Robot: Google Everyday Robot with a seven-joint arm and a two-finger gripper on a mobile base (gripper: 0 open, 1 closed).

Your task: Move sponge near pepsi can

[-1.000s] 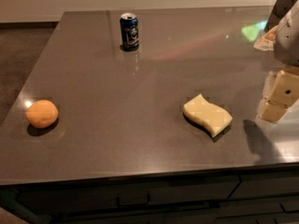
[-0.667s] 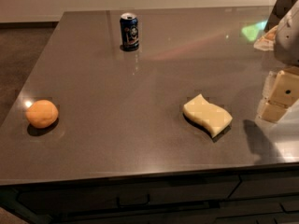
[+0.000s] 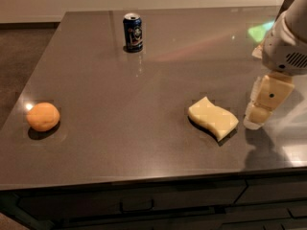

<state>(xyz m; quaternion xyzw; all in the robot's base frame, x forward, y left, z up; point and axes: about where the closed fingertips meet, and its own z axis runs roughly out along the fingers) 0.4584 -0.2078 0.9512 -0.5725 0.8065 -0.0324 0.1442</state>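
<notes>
My gripper is going to close on the near end of the sponge (image 3: 224,124), the end that faces the counter's front edge and is farthest from the orange fruit.
The pale yellow sponge (image 3: 213,117) lies flat on the dark counter, right of centre and near the front edge. The dark blue pepsi can (image 3: 133,32) stands upright at the far middle-left of the counter, well away from the sponge. My gripper (image 3: 261,107) hangs down from the white arm at the right. It is just right of the sponge, its tip low over the counter, and it is apart from the sponge and holds nothing.
A round orange fruit (image 3: 42,116) sits at the front left of the counter (image 3: 144,90). The counter's front edge runs below the sponge, with drawer fronts (image 3: 134,202) underneath. A green light reflection (image 3: 259,31) shows at the far right.
My gripper has shifted a little to the left, closer to the sponge. The sponge, the can and the orange have not moved.
</notes>
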